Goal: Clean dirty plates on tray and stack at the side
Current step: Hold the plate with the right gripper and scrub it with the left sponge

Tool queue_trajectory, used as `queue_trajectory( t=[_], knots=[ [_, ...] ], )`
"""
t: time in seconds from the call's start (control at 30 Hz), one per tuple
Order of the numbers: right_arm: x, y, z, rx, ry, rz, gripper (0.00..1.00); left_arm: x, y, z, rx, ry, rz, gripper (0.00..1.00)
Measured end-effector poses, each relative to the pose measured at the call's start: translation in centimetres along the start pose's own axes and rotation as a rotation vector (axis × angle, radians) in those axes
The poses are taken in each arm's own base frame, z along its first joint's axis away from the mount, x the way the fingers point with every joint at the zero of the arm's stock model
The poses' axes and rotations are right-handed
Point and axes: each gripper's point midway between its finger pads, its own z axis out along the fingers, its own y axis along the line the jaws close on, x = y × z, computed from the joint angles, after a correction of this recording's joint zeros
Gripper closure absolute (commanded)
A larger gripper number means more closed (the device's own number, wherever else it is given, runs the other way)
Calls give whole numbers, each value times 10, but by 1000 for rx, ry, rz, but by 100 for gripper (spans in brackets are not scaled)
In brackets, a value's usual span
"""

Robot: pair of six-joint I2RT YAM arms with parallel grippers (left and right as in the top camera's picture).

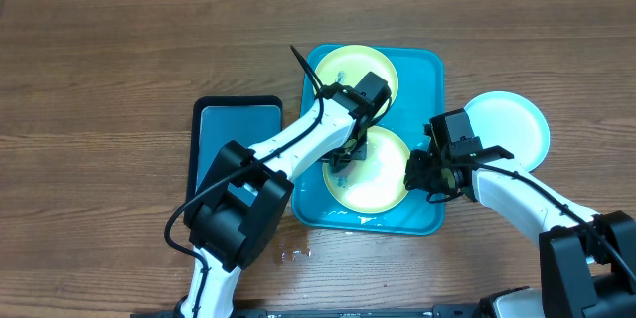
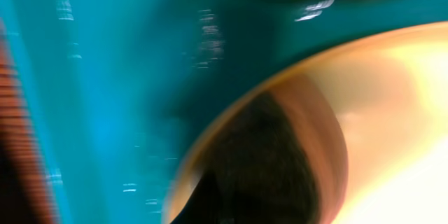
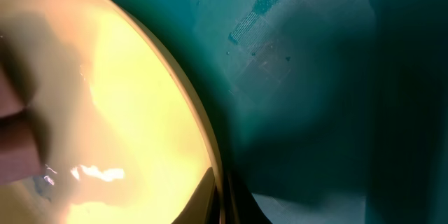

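Observation:
I need to let go of the pink sponge with my left gripper near the middle of the blue-grey mat (image 1: 238,170) in the smaller black-edged tray.
The teal tray (image 1: 427,89) holds two lime-green rimmed plates. The far plate (image 1: 356,72) lies free. The near plate (image 1: 383,174) has blue-green smears at its lower left. My left gripper (image 1: 348,154) is down on the near plate's left part and seems shut on a brown sponge (image 2: 280,161); that view is blurred. My right gripper (image 1: 422,174) is shut on the near plate's right rim (image 3: 210,161), one finger on each side (image 3: 222,199). The teal-rimmed plate (image 1: 507,124) lies on the table right of the tray.
A smaller black-edged tray (image 1: 236,144) with a blue-grey mat lies left of the teal tray, under my left arm. Small clear specks (image 1: 293,253) lie on the wooden table in front of it.

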Motion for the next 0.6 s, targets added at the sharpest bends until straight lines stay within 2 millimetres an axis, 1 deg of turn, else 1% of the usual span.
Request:
queue_trajectory(
  t=[0.03,0.13,0.2,0.23,0.27,0.3,0.33,0.37,0.4,0.43,0.5,0.53,0.6],
  knots=[
    [0,0,0,0,-1,0,96,0,3,0,-15,-3,18,96],
    [0,0,0,-1,0,1,96,2,4,0,-21,5,58,96],
    [0,0,0,-1,1,0,96,1,-2,0,17,10,69,96],
    [0,0,0,-1,0,0,96,0,-10,0,71,19,71,96],
    [0,0,0,-1,1,0,96,-1,-24,-1,158,30,78,96],
    [0,0,0,-1,1,0,96,-3,-33,-3,214,33,79,96],
    [1,0,0,0,3,1,96,-6,-52,-6,322,37,86,96],
    [1,0,0,0,3,1,96,-6,-63,-8,378,43,93,96],
    [1,0,0,0,4,1,96,-2,-78,-11,450,62,113,96],
    [1,0,0,2,5,2,96,7,-92,-11,509,96,141,96],
    [2,-1,0,2,7,2,96,24,-105,-12,555,156,167,96],
    [2,-1,0,3,7,3,96,33,-106,-12,558,191,171,96],
    [2,-1,0,3,9,3,96,48,-95,-11,516,266,156,96]
  ],
)
